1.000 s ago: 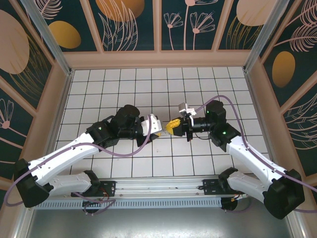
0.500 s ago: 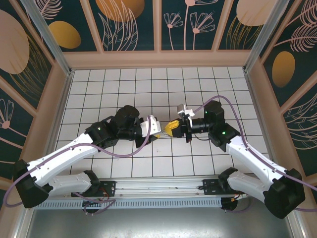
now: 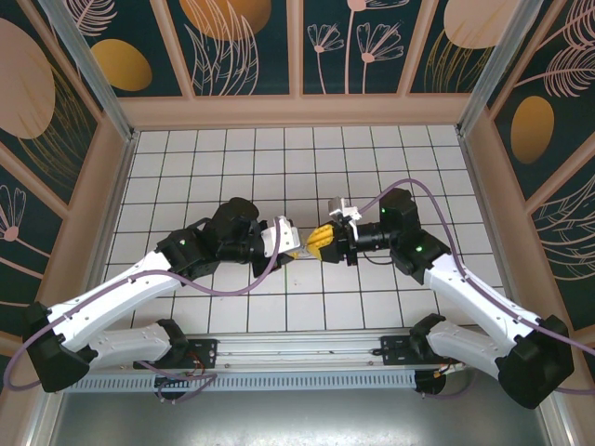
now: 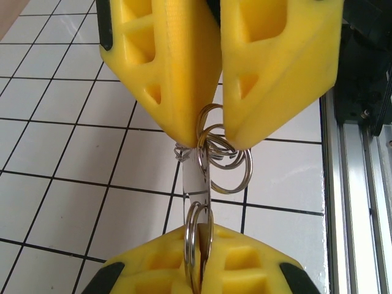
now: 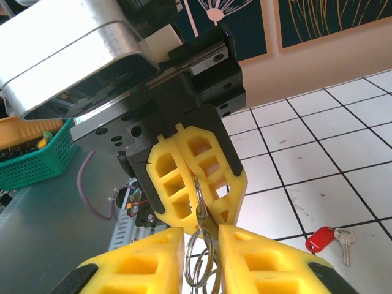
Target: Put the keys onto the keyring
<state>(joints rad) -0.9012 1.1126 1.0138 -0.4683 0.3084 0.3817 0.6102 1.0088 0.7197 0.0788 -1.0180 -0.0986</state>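
Observation:
Next, I open my right gripper, move it in and pinch the ring in my left gripper point(image 4: 197, 222), because my right gripper's fingers meet loose rings at the strap's far end.
The keyring point(image 4: 215, 153) is a cluster of silvery metal rings on a short pale strap, held off the tiled floor between the two grippers. My left gripper point(image 4: 201, 228) is shut on one ring at its end; from above it is at the table's middle point(image 3: 299, 243). My right gripper point(image 5: 201, 231) faces it tip to tip, also seen from above point(image 3: 322, 242). Its yellow fingers point(image 4: 278, 67) stand slightly apart, with the other rings point(image 5: 202, 263) loose in the gap. A key, all silver with a red tag beside it, lies on the floor beneath my left gripper.
The white tiled floor point(image 3: 232, 158) spreads all round the grippers inside tan walls. Purple cables loop off both arms. The metal base rail point(image 3: 297, 348) runs along the near edge. A green basket point(image 5: 30, 162) sits beyond the rail.
My right gripper's fingers were shut on the rings and have now parted a little. Both arms stay tip to tip and have barely shifted.

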